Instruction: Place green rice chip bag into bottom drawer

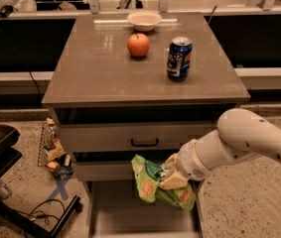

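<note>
Next, my gripper lets go of the green rice chip bag onto the bottom drawer's grey-brown bottom [161, 217], at a spot slightly toward the side where my arm is.
The green rice chip bag [152, 182] is crumpled bright green with orange chip pictures and hangs in front of the cabinet, just above the open bottom drawer [120, 214]. My gripper [174, 175] is shut on the bag's right side and holds it in the air; my white arm reaches in from the right. The bottom drawer is pulled out at the foot of the cabinet, and its flat grey-brown floor shows below and to the left of the bag.
On the cabinet top stand a blue soda can [179, 58], a red apple [138, 45] and a white bowl [144, 20]. Two upper drawers are closed; one shows a black handle [144, 143]. A wire basket with clutter [53, 150] and a dark cart [1, 157] stand at the left.
</note>
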`<state>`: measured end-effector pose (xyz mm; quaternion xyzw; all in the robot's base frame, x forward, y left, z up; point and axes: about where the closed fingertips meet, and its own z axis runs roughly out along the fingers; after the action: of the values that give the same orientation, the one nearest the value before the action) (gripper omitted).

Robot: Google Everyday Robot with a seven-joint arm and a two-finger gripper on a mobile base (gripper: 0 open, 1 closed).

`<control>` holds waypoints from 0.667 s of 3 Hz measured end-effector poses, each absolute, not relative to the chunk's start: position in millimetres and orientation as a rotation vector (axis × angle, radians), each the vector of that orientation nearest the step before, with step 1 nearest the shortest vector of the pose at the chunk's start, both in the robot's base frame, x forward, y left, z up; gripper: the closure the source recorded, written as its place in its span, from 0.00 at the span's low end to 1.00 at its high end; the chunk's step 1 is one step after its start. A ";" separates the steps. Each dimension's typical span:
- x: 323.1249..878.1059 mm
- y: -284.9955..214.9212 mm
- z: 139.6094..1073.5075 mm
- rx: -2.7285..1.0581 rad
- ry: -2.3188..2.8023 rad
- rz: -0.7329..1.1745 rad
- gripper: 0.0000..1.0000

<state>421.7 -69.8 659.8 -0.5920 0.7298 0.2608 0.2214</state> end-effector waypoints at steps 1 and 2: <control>428.9 -73.4 617.3 -1.577 2.129 0.716 1.00; 435.3 -92.2 523.3 -1.443 2.305 0.727 1.00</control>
<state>435.3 -92.2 523.3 -0.5057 0.8080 0.2549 0.1624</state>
